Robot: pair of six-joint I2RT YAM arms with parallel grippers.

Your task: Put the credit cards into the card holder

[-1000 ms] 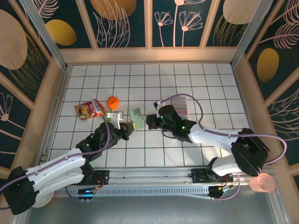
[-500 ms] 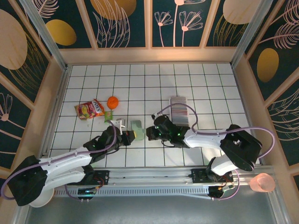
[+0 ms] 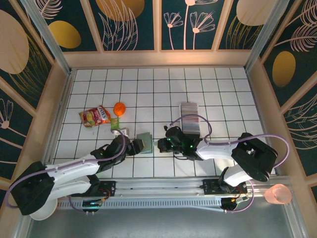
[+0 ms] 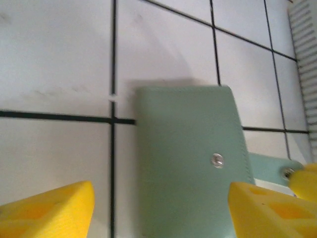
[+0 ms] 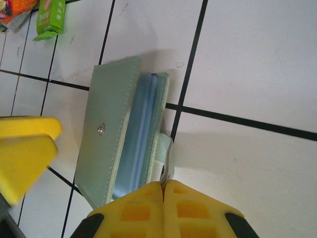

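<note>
The card holder's cover hangs over its bluish inside, so I need to use my left gripper to pinch the cover's free edge (image 5: 115, 173) and fold it open before adding credit cards.
The sage-green card holder (image 3: 145, 143) lies on the tiled table between the two grippers, its flap slightly ajar over a bluish inside (image 5: 136, 134). My left gripper (image 3: 135, 147) stands open, its yellow fingers (image 4: 47, 213) on either side of the card holder (image 4: 190, 158) without pinching it. My right gripper (image 5: 163, 187) is shut on the holder's clasp tab (image 5: 165, 151); from above it (image 3: 160, 144) sits just right of the holder. The credit cards (image 3: 189, 115) stand as a striped row behind the right arm.
A red snack bag (image 3: 95, 116), an orange ball (image 3: 119, 108) and a small green packet (image 3: 115, 123) lie left of and behind the holder. A pink cup (image 3: 277, 194) stands outside the pen at the near right. Wooden walls (image 3: 158, 58) ring the table.
My left gripper has opened and let go of the card holder, which has come down from upright to lie on the table. The right gripper stays shut on the tab.
</note>
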